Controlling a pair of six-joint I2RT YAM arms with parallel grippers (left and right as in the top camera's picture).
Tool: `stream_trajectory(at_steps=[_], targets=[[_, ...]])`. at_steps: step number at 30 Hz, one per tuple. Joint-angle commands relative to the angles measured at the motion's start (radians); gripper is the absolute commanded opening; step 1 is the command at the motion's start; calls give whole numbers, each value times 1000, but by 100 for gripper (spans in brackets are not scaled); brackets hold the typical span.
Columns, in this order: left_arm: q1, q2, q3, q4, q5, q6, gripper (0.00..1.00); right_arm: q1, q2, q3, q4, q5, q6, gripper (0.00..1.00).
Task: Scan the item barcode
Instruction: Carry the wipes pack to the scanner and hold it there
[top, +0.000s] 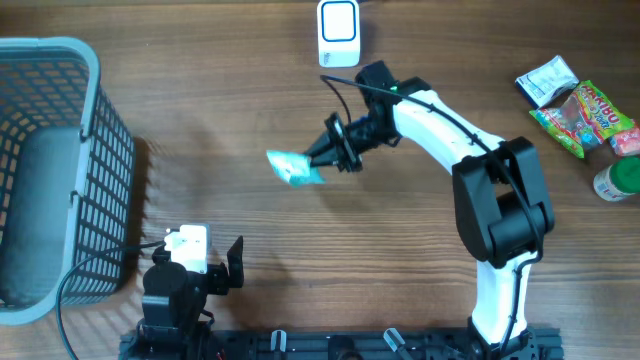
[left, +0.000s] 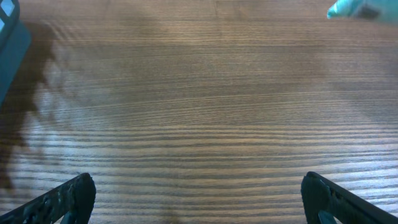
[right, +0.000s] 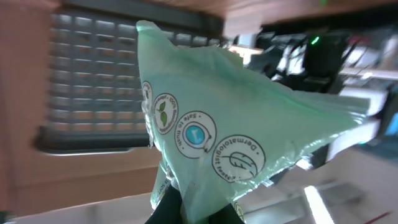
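Next, my right gripper lets go of the green packet on the bare wood (top: 566, 184) next to the green-capped bottle.
The item is a pale green plastic packet (top: 296, 168) printed with round emblems, held in the air over the middle of the table. My right gripper (top: 333, 152) is shut on its right end. In the right wrist view the green packet (right: 217, 137) fills the centre, rising from between the dark fingertips (right: 166, 208) at the bottom edge. A white barcode scanner (top: 339, 33) stands at the table's far edge, beyond the packet. My left gripper (top: 232, 265) rests near the front left, open and empty, its two fingertips (left: 74, 193) wide apart over bare wood. No barcode is visible on the packet.
A grey-blue mesh basket (top: 50, 170) stands at the left edge. Several snack packets (top: 575, 105) and a green-capped bottle (top: 618, 182) lie at the far right. A sliver of the green packet (left: 345, 7) shows at the left wrist view's top right.
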Motion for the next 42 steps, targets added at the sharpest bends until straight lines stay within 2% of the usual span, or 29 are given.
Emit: stream_trajectory(at_steps=[1, 5, 10, 13, 18, 25, 27, 28, 30, 31, 34, 36, 38, 39, 41, 42], targets=[[7, -5, -4, 3, -2, -6, 100, -21, 13, 21, 35, -95, 316, 4], [7, -5, -4, 3, -2, -6, 100, -20, 13, 21, 22, -143, 295, 4], [7, -5, -4, 3, -2, -6, 100, -27, 13, 21, 15, -158, 463, 4], [7, -5, -4, 3, -2, -6, 100, -77, 32, 21, -161, -103, 463, 4], [7, -5, -4, 3, -2, -6, 100, -135, 40, 19, -484, 93, 463, 6], [7, -5, -4, 3, -2, -6, 100, -165, 43, 19, -500, 141, 439, 5], [7, -5, -4, 3, -2, -6, 100, -165, 43, 19, -497, 165, 321, 5], [7, -5, -4, 3, -2, -6, 100, -165, 43, 19, -489, 189, 214, 4], [7, -5, -4, 3, -2, -6, 100, -165, 43, 19, -439, 190, -137, 4], [7, -5, -4, 3, -2, -6, 100, -165, 41, 21, -416, 133, -370, 4], [7, -5, -4, 3, -2, -6, 100, -165, 37, 57, -408, 135, -478, 4], [7, -5, -4, 3, -2, -6, 100, -166, 37, 134, -264, 222, -425, 4], [7, -5, -4, 3, -2, -6, 100, -166, 37, 191, 42, 332, -339, 4], [7, -5, -4, 3, -2, -6, 100, -159, 37, 200, 341, 385, -323, 4], [7, -5, -4, 3, -2, -6, 100, -150, 38, 200, 676, 462, -321, 5], [7, -5, -4, 3, -2, -6, 100, -149, 38, 200, 770, 504, -291, 5]])
